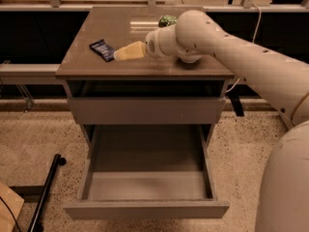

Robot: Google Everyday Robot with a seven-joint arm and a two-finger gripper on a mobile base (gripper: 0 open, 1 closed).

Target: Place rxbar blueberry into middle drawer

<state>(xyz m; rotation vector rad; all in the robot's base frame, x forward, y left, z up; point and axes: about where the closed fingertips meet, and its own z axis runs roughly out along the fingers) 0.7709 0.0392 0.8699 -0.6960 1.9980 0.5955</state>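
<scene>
My gripper needs to close on the middle of the long edge (106, 48) of the rxbar blueberry, on the side facing the green patterned can.
The rxbar blueberry (102, 50), a small dark navy wrapper, lies flat on the left part of the brown tabletop (145, 69). My gripper (126, 52) hovers low over the tabletop just right of the bar, its yellowish tip pointing at the bar's right end; I cannot tell whether it touches. The middle drawer (147, 186) is pulled out below and in front, showing a bare pale grey floor. My white arm (227, 47) reaches in from the right.
A green patterned can (167, 20) lies on its side at the back of the tabletop behind my wrist. A closed drawer front (145, 111) sits above the open drawer. A black bar (46, 192) lies on the speckled floor at left.
</scene>
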